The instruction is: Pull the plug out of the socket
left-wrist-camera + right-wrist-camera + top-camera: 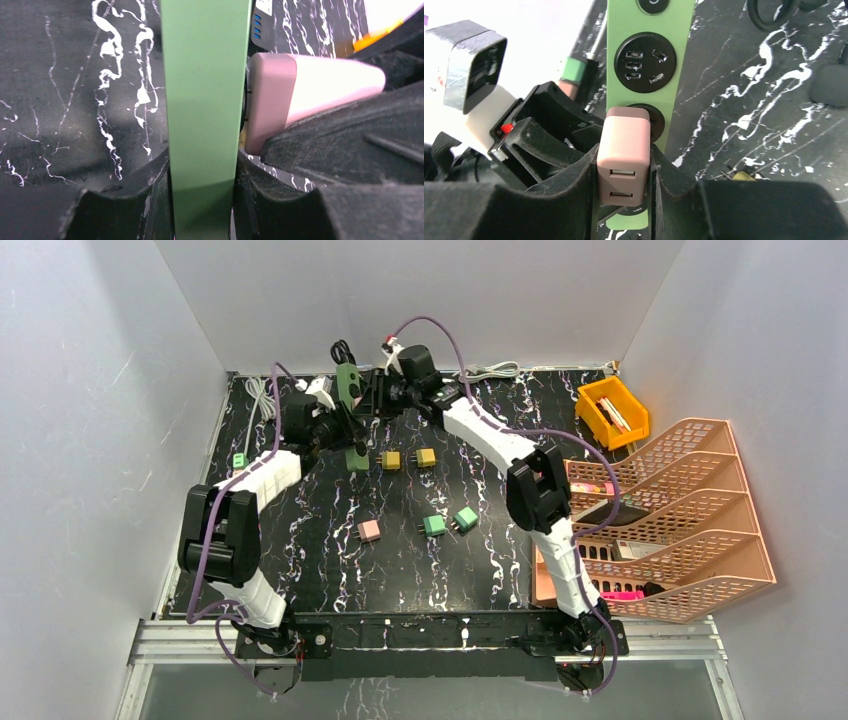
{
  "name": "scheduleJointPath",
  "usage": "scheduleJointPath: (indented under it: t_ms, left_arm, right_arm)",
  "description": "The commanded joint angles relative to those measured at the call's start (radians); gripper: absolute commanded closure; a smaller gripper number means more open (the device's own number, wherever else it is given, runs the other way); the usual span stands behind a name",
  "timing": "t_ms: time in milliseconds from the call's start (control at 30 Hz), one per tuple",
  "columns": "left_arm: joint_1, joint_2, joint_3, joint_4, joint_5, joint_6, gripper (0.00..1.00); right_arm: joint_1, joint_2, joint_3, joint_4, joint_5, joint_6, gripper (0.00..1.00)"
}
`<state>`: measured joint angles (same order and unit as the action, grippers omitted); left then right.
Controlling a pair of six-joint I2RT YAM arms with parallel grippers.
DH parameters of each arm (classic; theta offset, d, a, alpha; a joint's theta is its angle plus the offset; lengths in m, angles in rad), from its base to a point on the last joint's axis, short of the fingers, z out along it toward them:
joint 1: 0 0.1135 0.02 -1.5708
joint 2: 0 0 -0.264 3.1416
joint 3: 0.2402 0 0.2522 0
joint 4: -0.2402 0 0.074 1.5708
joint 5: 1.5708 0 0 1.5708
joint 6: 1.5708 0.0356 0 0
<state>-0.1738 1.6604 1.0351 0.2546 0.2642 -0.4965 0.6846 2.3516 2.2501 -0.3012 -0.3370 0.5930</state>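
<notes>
Next, my left gripper lets go of the green socket strip on the black table [305, 413] beside the white cable coil nearest that gripper.
A green socket strip [349, 390] stands raised at the back of the black marbled table. My left gripper [346, 430] is shut on the strip's narrow edge [202, 150]. A pink plug [623, 150] with two USB ports sits in the strip's lower round outlet [644, 65]. My right gripper [624, 190] is shut on the pink plug's sides. In the left wrist view the plug [285, 95] shows to the right of the strip, pressed against its face, with a right finger [345, 145] under it. In the top view my right gripper [383, 395] meets the strip from the right.
Several small plug adapters lie on the table: two yellow [408, 459], two green [448, 522], one pink [369, 531], one green at the left [239, 460]. A yellow bin [612, 412] and pink file trays [668, 520] stand at the right. White cables [490, 370] run along the back.
</notes>
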Motion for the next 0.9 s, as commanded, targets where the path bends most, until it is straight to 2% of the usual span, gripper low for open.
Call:
scheduleJointPath:
  t_ms: [0,33,67,100,133,167,200,233,267,300,333,367,400,433,467,533,633,700,867]
  left_arm:
    - [0.044,0.041,0.077,-0.035,-0.109,0.046,1.00]
    - [0.047,0.060,0.090,-0.044,-0.099,0.055,1.00]
    - [0.052,0.075,0.106,-0.057,-0.093,0.063,1.00]
    - [0.057,0.090,0.119,-0.066,-0.085,0.068,1.00]
    - [0.063,0.105,0.129,-0.071,-0.076,0.072,1.00]
    - [0.069,0.118,0.136,-0.071,-0.065,0.074,1.00]
    - [0.075,0.135,0.142,-0.076,-0.058,0.077,1.00]
    - [0.081,0.152,0.153,-0.085,-0.053,0.080,1.00]
    - [0.086,0.169,0.167,-0.094,-0.050,0.081,1.00]
    - [0.090,0.184,0.174,-0.097,-0.050,0.080,1.00]
    - [0.092,0.196,0.179,-0.097,-0.051,0.079,1.00]
    - [0.092,0.208,0.185,-0.095,-0.051,0.082,1.00]
    - [0.093,0.217,0.188,-0.092,-0.049,0.088,1.00]
    - [0.095,0.226,0.195,-0.086,-0.048,0.096,1.00]
    - [0.099,0.234,0.199,-0.078,-0.039,0.109,1.00]
    - [0.125,0.253,0.206,-0.042,0.022,0.136,1.00]
    - [0.185,0.315,0.247,0.000,0.171,0.150,1.00]
    - [0.223,0.387,0.340,-0.027,0.272,0.147,1.00]
    - [0.264,0.549,0.541,-0.129,0.319,0.141,1.00]
  right_arm:
    - [-0.107,-0.119,-0.244,0.467,-0.462,0.251,1.00]
    - [-0.122,-0.091,-0.249,0.539,-0.539,0.348,1.00]
    - [-0.127,-0.067,-0.191,0.413,-0.475,0.268,1.00]
    - [-0.116,-0.056,-0.097,0.191,-0.335,0.118,1.00]
    - [-0.096,-0.059,-0.038,0.051,-0.219,0.000,1.00]
    - [-0.083,-0.077,-0.040,0.036,-0.229,-0.044,1.00]
    - [-0.091,-0.102,-0.106,0.143,-0.314,-0.004,1.00]
    - [-0.099,-0.124,-0.161,0.229,-0.325,0.060,1.00]
    - [-0.094,-0.127,-0.111,0.098,-0.211,0.034,1.00]
    - [-0.067,-0.122,-0.037,-0.030,-0.051,-0.070,1.00]
    - [-0.047,-0.129,-0.017,-0.062,0.026,-0.146,1.00]
    - [-0.057,-0.145,-0.068,0.024,-0.068,-0.149,1.00]
    - [-0.085,-0.157,-0.150,0.163,-0.236,-0.060,1.00]
    - [-0.112,-0.151,-0.191,0.242,-0.325,0.071,1.00]
    - [-0.125,-0.135,-0.181,0.223,-0.350,0.076,1.00]
    - [-0.128,-0.124,-0.161,0.129,-0.296,0.002,1.00]
    - [-0.127,-0.173,-0.299,0.186,-0.346,-0.021,1.00]
    - [-0.124,-0.217,-0.406,0.217,-0.345,-0.039,1.00]
    - [-0.096,-0.328,-0.656,0.277,-0.334,-0.070,1.00]
